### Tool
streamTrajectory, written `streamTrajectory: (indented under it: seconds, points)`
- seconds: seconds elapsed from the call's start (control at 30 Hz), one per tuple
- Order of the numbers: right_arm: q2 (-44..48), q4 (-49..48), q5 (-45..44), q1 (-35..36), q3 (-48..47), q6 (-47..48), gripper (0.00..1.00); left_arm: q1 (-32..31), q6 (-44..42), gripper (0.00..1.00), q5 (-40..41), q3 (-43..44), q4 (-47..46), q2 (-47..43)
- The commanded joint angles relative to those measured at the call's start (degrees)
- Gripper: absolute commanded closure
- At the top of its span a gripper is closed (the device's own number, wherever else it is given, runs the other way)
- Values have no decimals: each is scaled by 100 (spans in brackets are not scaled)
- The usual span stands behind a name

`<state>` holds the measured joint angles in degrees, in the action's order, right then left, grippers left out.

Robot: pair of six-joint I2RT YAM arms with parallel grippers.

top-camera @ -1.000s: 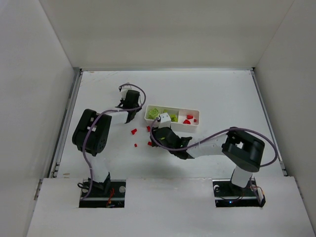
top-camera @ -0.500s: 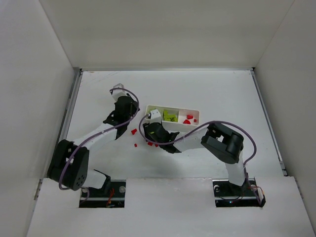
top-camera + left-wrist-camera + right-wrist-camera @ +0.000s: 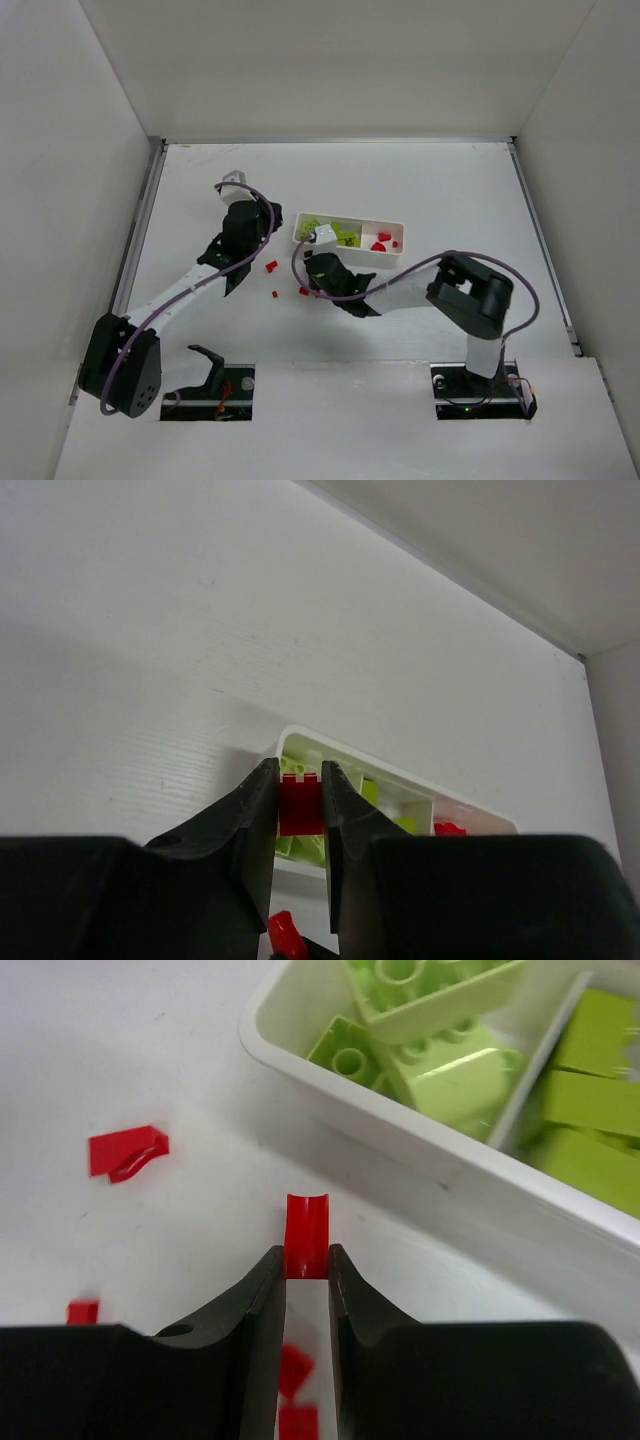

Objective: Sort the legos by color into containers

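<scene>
Next, I will let go of the rounded red lego, now held low over the table, with my right gripper over the tray's right compartment point(image 3: 391, 247), where the other red legos lie.
In the left wrist view, my left gripper point(image 3: 300, 780) is shut on a small red lego point(image 3: 300, 807), held above the table just left of the white tray point(image 3: 408, 776). The tray point(image 3: 398, 226) has lime-green legos point(image 3: 345, 236) in its left and middle containers and red ones point(image 3: 380, 242) in the right one. My right gripper point(image 3: 307, 1252) is shut on a curved red lego point(image 3: 307, 1232) low over the table, in front of the tray's near left corner point(image 3: 262, 1040). From above, the left gripper point(image 3: 262, 232) and right gripper point(image 3: 308, 270) flank that tray end.
Loose red legos lie on the table near the right gripper point(image 3: 271, 266) point(image 3: 275, 294) point(image 3: 303, 291); one with a curved face point(image 3: 127, 1150) sits to its left. White walls enclose the table on three sides.
The right gripper's jaws have closed on the curved red lego. The left arm has swung its elbow out to the left, its wrist shifting left and nearer the front, still shut on its red lego.
</scene>
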<state>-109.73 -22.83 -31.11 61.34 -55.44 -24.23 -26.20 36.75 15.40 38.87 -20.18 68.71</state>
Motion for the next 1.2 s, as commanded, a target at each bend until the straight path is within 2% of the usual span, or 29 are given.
streamTrajectory:
  seconds: [0.0,0.13,0.27,0.53,0.77,0.9,1.03,1.17]
  points:
    - [1451,-538,-184,102,532,-91,78,-327,113,87,-204,234,-99,-7]
    - [2691,-197,-518,67,1315,-117,78,-960,130,86,-125,541,-327,361]
    - [3737,480,-1019,-328,2009,-354,78,-1550,78,86,-116,1112,-565,1126]
    - [5444,1088,-853,-1400,2880,-820,78,-2209,51,85,-125,2053,-812,2453]
    - [5814,1105,-475,-1876,3162,-943,77,-2412,78,82,-133,2879,-610,3525]
    - [5806,1114,-352,-1955,3162,-943,77,-2430,77,74,-142,3170,-451,3913]
    - [5499,1044,-220,-1982,3066,-970,77,-2377,-1,61,-99,3153,-372,3791]
    - [4989,1026,-185,-1964,2698,-970,76,-2193,-63,58,77,2688,-425,3273]
